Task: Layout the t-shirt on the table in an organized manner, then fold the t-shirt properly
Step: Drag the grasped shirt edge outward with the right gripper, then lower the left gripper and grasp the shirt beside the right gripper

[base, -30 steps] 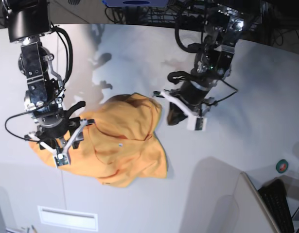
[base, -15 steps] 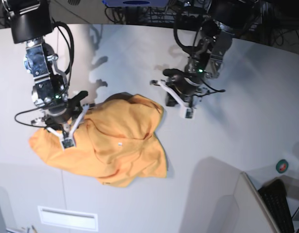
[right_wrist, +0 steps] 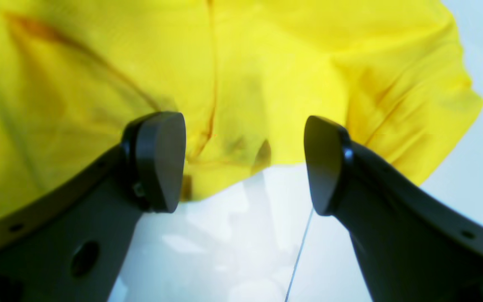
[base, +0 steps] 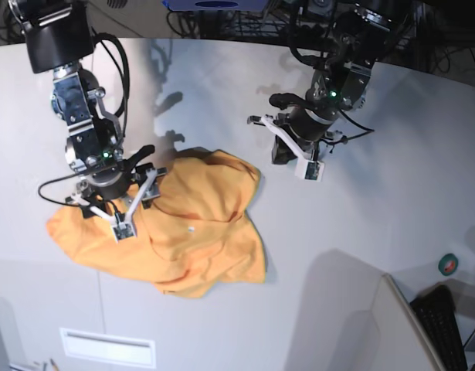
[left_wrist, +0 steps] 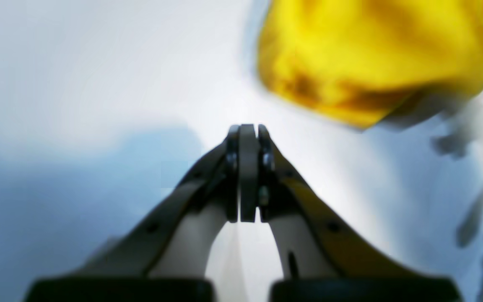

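The t-shirt's middle is bunched in folds, so my right gripper needs to grab the t-shirt's near edge (base: 118, 268), and both grippers should pull the t-shirt wide before folding.
The orange-yellow t-shirt (base: 191, 232) lies crumpled and partly spread on the white table (base: 391, 154). My right gripper (base: 100, 218) is open and empty just above the shirt's left part. In the right wrist view its jaws (right_wrist: 243, 163) stand wide apart over the shirt's hem (right_wrist: 245, 63), with bare table below. My left gripper (base: 308, 168) is shut and empty above bare table, to the right of the shirt and apart from it. In the left wrist view its fingertips (left_wrist: 247, 130) are pressed together and the shirt (left_wrist: 371, 58) lies beyond them at upper right.
A thin dark seam (right_wrist: 298, 260) runs across the tabletop. A grey panel (base: 376, 325), a black keyboard (base: 442, 325) and a small green round object (base: 449, 264) are at the lower right. A white rectangular plate (base: 106, 348) sits at the front edge.
My right gripper has moved up and to the right over the shirt, whose left part now lies spread on the table. My left gripper has moved up, away from the shirt's right edge.
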You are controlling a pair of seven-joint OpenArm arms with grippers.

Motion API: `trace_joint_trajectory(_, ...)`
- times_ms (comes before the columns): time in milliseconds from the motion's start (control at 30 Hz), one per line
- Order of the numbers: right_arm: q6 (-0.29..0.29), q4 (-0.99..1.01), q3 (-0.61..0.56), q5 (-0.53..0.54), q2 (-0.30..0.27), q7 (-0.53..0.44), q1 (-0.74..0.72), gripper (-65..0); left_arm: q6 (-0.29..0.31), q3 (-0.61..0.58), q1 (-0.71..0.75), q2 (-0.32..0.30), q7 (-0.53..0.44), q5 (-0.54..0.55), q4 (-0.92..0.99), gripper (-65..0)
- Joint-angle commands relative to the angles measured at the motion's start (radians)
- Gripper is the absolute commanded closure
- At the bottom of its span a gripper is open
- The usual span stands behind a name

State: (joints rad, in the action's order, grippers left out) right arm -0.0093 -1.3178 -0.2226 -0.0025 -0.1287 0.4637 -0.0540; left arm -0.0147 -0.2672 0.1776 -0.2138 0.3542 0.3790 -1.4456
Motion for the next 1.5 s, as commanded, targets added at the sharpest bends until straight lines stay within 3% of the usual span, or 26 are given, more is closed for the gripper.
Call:
trace_joint_trajectory(0, -0.002, 0.002, 0.002, -0.001, -0.006, -0.018, -0.017, -39.6, 0.003, 0.001, -0.005, -0.003, -0.016, 0.002, -0.016, 0.0)
trace_joint_trajectory(433, 0.001, 0.145, 0.004, 0.002, -0.001, -0.024, -0.086, -36.8, 0.003, 0.006, -0.013, 0.020, -0.016, 0.002, -0.011, 0.0)
trace_joint_trajectory(500, 0.001, 0.159, 0.004, 0.002, -0.004, -0.026, -0.100, -25.4, 0.003, 0.001, -0.014, 0.020, -0.016, 0.002, -0.011, 0.0)
trace_joint_trajectory(600, 0.004, 0.159, 0.004, 0.003, -0.009, -0.026, -0.105, 0.0, 0.003, 0.001, -0.016, 0.021, -0.016, 0.002, -0.011, 0.0)
trace_joint_trajectory(900, 0.004, -0.042, 0.005, -0.001, -0.009, -0.016, -0.043, 0.0, 0.003, 0.001, -0.019, 0.030, -0.016, 0.002, -0.014, 0.0)
trace_joint_trajectory(1067, 0.004, -0.147, 0.005, -0.003, -0.010, 0.008, -0.031, 0.0, 0.003, -0.011, -0.069, 0.126, -0.016, -0.005, -0.010, 0.0)
trace_joint_trajectory(1233, 0.004, -0.184, 0.005, -0.003, -0.012, 0.059, -0.063, 0.0, 0.003, -0.163, -0.181, 0.189, -0.016, -0.005, 0.022, 0.0)
trace_joint_trajectory(1467, 0.002, -0.184, 0.005, -0.003, -0.058, 0.066, -0.112, 0.0, 0.003, -0.244, -0.359, 0.296, -0.027, -0.005, 0.293, 0.0)
